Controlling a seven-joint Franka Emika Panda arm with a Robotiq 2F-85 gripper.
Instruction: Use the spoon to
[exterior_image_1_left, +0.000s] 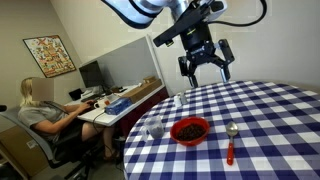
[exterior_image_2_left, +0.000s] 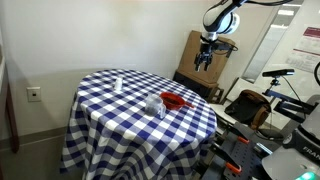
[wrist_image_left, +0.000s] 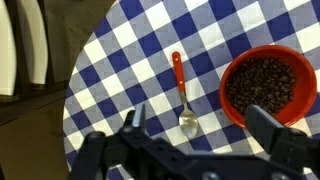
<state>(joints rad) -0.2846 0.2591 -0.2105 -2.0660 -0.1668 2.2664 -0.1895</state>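
I will lower my gripper to the spoon next and grab its red handle (exterior_image_1_left: 231, 145) (wrist_image_left: 181, 83), on the half nearer to the spoon's silver bowl.
The spoon (exterior_image_1_left: 231, 141) has a silver bowl and a slim red handle. It lies on the blue-and-white checked tablecloth (exterior_image_1_left: 270, 115), just beside the red bowl (exterior_image_1_left: 190, 130). In the wrist view the spoon (wrist_image_left: 182, 95) lies straight below me, left of the red bowl (wrist_image_left: 268, 85), which is full of dark beans. My gripper (exterior_image_1_left: 205, 68) hangs high above the table, open and empty; it also shows in the wrist view (wrist_image_left: 200, 125) and small in an exterior view (exterior_image_2_left: 207, 58). The red bowl shows there too (exterior_image_2_left: 175, 100).
A small clear glass cup (exterior_image_1_left: 156, 128) stands near the bowl; it shows in an exterior view (exterior_image_2_left: 154, 104) too. A small white object (exterior_image_2_left: 117, 85) sits on the table's far side. A person (exterior_image_1_left: 45, 115) sits at a desk beyond the table. The round table's edge (wrist_image_left: 75, 95) is close to the spoon.
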